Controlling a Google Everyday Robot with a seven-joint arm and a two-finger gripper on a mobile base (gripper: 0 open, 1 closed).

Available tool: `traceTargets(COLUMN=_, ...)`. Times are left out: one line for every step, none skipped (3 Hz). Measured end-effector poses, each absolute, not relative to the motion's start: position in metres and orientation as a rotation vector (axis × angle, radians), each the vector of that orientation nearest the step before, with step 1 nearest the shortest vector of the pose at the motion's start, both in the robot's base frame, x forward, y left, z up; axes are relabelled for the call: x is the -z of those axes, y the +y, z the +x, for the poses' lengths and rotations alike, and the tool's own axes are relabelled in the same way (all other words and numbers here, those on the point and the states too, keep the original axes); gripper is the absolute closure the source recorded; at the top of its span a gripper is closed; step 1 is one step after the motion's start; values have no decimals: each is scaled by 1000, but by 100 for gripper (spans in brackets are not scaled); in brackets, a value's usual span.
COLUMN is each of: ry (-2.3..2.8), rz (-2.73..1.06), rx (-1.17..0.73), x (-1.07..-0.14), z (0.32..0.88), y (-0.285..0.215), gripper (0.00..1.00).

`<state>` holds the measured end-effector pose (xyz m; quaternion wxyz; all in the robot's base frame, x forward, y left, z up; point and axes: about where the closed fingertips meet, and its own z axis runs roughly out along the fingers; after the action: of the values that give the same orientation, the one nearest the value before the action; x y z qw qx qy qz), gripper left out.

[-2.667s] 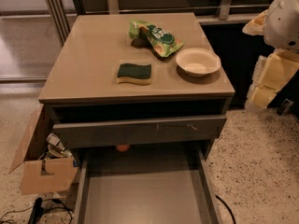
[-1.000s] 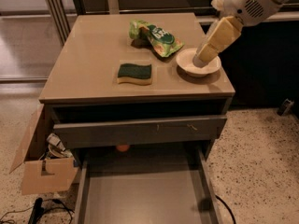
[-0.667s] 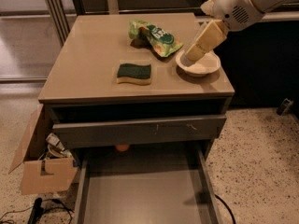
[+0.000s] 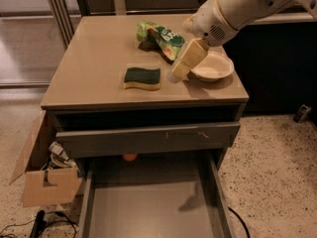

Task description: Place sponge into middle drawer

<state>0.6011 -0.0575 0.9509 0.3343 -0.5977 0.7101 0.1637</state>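
Note:
Next, I close my gripper on the end of the sponge (image 4: 152, 78) that faces the cream bowl.
The sponge (image 4: 142, 78), dark green on top with yellow foam below, lies flat on the tan cabinet top (image 4: 94, 68), towards its front middle. My gripper (image 4: 179, 72) hangs from the white arm that comes in from the upper right. It is just right of the sponge, between it and the bowl, low over the top and holding nothing that I can see. The middle drawer (image 4: 153, 207) is pulled out at the bottom of the view, wide, grey and bare inside but for an orange object at the back.
A round cream bowl (image 4: 214, 66) sits right of the gripper and a green snack bag (image 4: 161, 36) behind it. A grey drawer front with scratch marks (image 4: 148, 139) is slightly out above the open drawer. A cardboard box (image 4: 44, 180) stands on the floor to the left.
The arm has swung in from the right, passed over the bowl, and come down to the left, ending beside the sponge. The sponge, bowl, bag and drawers have not moved.

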Motion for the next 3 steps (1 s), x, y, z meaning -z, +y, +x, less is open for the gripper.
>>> traceTargets(ry=1854, rz=-1559, rx=-428, x=-951, z=601, y=-57, gripper=0)
traceTargets(ry=1853, rz=-1560, rx=-487, x=-932, z=616, y=-36, gripper=0)
traceTargets(ry=1843, rz=-1575, rx=-599, x=-897, z=637, y=6, gripper=0)
